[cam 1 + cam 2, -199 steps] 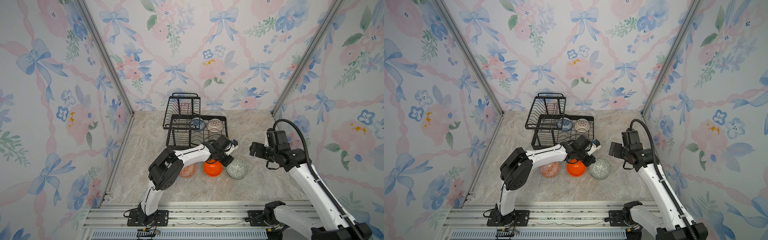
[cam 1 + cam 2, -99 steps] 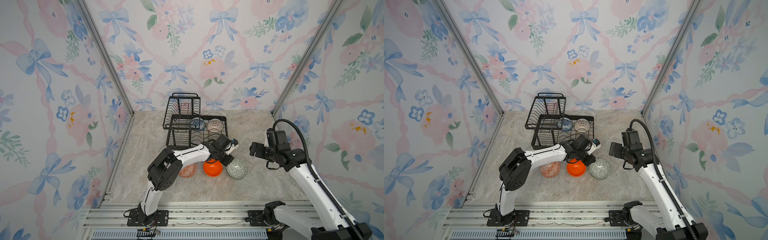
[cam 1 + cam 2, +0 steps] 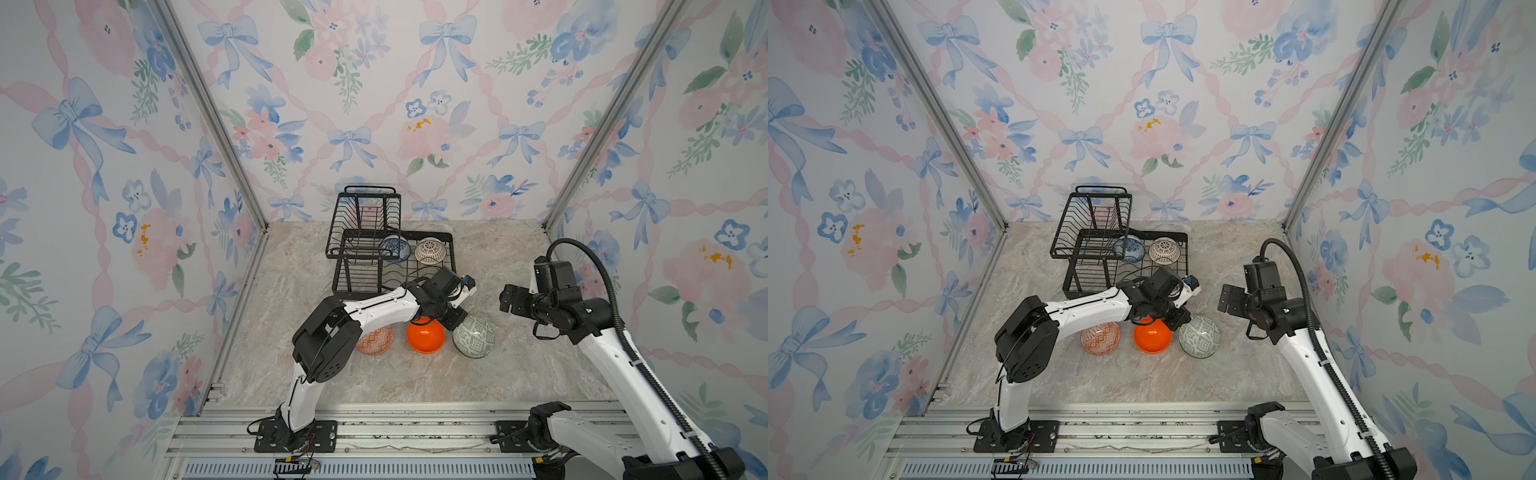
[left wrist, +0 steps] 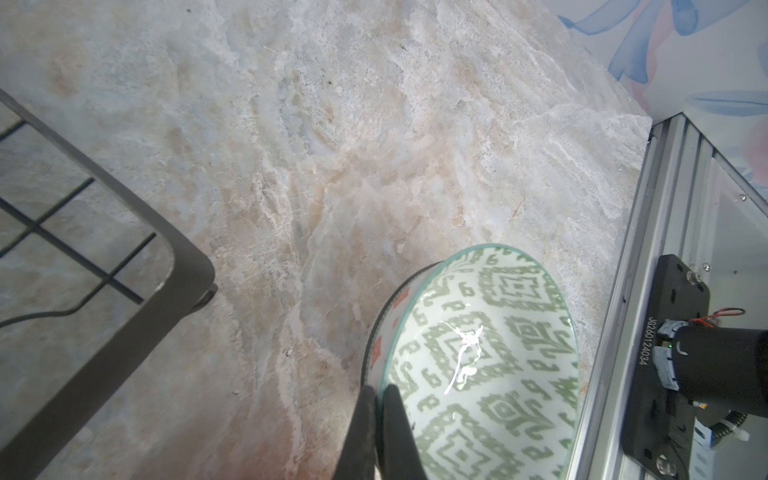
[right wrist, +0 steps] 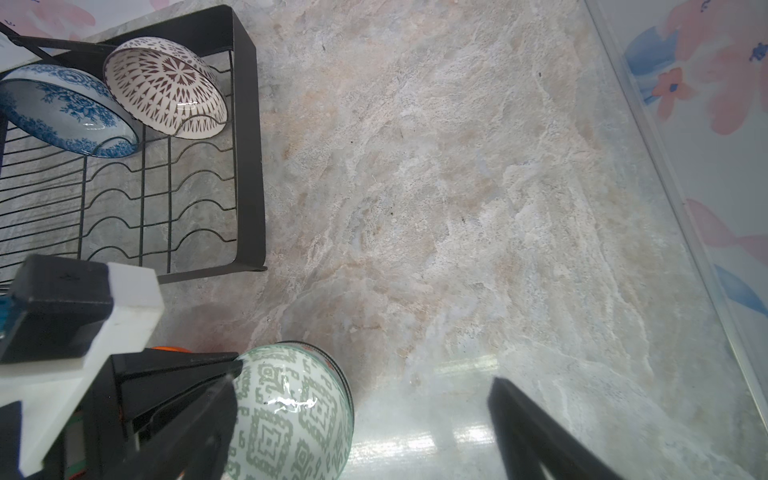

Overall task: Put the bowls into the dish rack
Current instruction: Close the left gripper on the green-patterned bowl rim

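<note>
The rim of the lower bowl is close beside the rim of the grey-green bowl at my left gripper, so next I open it and pinch only the grey-green rim (image 4: 389, 357) before I lift.
The black wire dish rack (image 3: 451, 253) (image 3: 1185, 253) stands at the back in both top views. Its lower tray holds a blue-white floral bowl (image 3: 392, 248) (image 5: 62, 110) and a white-brown lattice bowl (image 3: 430, 250) (image 5: 166, 87). In front of it, on the marble, sit an orange-white geometric bowl (image 3: 376, 340) and a plain orange bowl (image 3: 425, 336). My left gripper (image 3: 455, 319) (image 4: 376, 390) is shut on the rim of the tilted grey-green patterned bowl (image 3: 473, 336) (image 4: 478, 357) (image 5: 291, 411). To that bowl's right, my right gripper (image 3: 509, 297) (image 5: 363, 382) hangs open with nothing in it.
The rack's front corner (image 4: 183, 266) lies close to the left gripper. Floral walls close the cell on three sides. An aluminium rail with the arm bases (image 3: 395, 432) runs along the front. Bare marble (image 3: 519, 257) stretches right of the rack.
</note>
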Tool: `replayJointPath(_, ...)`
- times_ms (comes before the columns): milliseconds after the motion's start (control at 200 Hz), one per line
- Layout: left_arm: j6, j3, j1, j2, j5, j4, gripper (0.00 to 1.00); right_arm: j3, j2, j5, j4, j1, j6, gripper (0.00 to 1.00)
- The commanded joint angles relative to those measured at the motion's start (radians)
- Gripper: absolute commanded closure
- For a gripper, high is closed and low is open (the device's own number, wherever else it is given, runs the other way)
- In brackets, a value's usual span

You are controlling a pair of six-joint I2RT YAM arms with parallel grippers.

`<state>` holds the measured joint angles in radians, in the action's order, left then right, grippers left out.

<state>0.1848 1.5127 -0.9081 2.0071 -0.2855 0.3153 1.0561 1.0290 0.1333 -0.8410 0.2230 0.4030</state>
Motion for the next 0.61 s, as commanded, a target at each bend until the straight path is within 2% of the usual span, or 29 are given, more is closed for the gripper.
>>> replayJointPath(0, 0.021, 0.000, 0.009, -0.041, -0.006, -0.002, 1.00, -0.006, -0.011, -0.012, -0.005, -0.010, -0.014, 0.03)
replayJointPath(395, 0.041, -0.001, 0.009, 0.004, 0.016, 0.001, 1.00, 0.002, 0.003, -0.020, 0.002, -0.010, -0.016, 0.03)
replayJointPath(525, 0.044, -0.004, 0.010, 0.003, 0.028, 0.002, 0.87, 0.006, 0.008, -0.020, 0.002, -0.011, -0.018, 0.03)
replayJointPath(600, 0.042, -0.005, 0.010, 0.002, 0.036, 0.001, 0.83, 0.007, 0.010, -0.021, 0.003, -0.010, -0.018, 0.03)
